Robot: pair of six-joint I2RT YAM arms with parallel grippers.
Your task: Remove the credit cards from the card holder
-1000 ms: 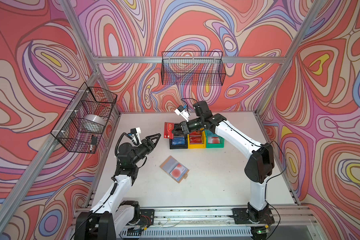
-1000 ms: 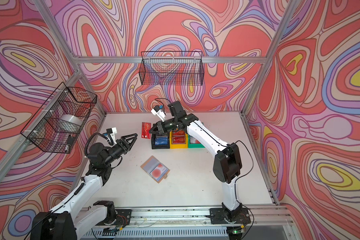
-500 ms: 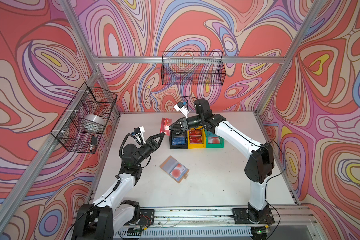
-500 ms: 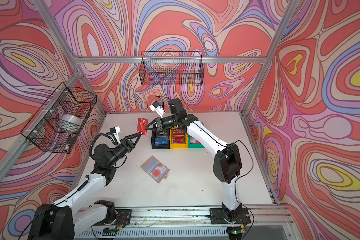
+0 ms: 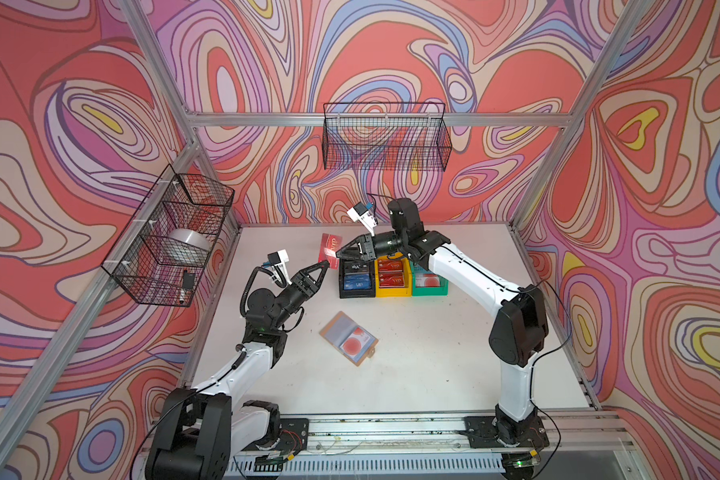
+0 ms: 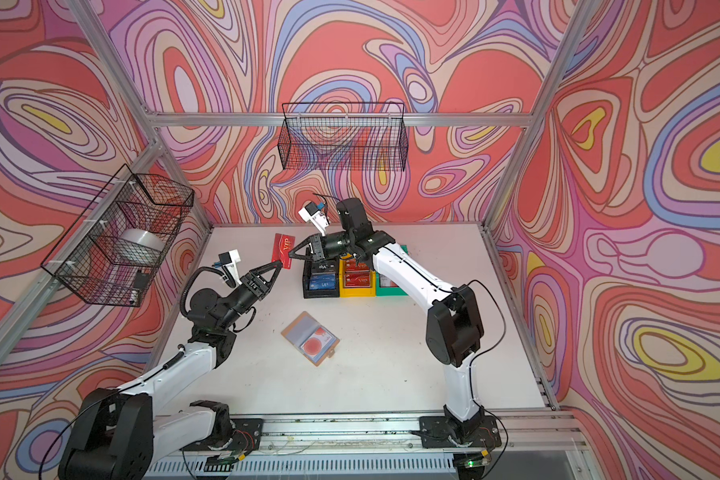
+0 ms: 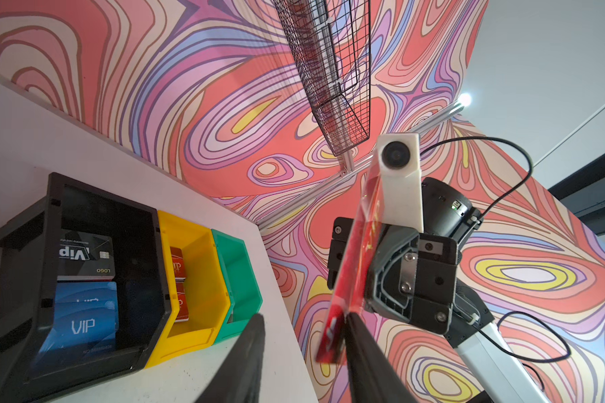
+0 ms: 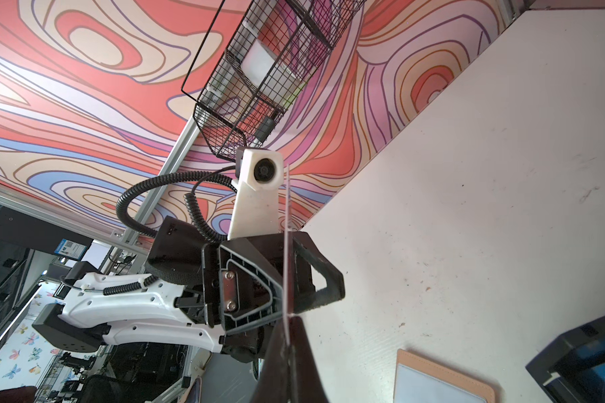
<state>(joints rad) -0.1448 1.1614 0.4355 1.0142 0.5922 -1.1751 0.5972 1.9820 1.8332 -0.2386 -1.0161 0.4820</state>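
Note:
My right gripper is on the red card's long edge. Next, my left gripper takes the card and turns its short upper end (image 5: 332,235) to my right gripper.
The red "VIP" credit card (image 5: 330,245) hangs upright above the table, left of the bins, with my right gripper (image 5: 338,254) shut on its right edge. My left gripper (image 5: 324,267) reaches up from the left, and its open jaws straddle the card's lower corner. In the left wrist view the card (image 7: 353,265) lies against one finger (image 7: 355,335), with a gap to the other finger. The tan card holder (image 5: 333,326) lies open on the table, clear of both grippers. A pale card with a red circle (image 5: 352,344) sits in its sleeve.
Black bin (image 5: 341,286), yellow bin (image 5: 408,286) and green bin (image 5: 443,286) stand in a row behind the holder. The black and yellow bins hold blue and red cards. Wire baskets hang on the left wall (image 5: 171,237) and the back wall (image 5: 385,137).
My right gripper has carried the red card left and up, away from the bins. My left gripper has risen toward it and its jaws have narrowed around the card's lower corner.

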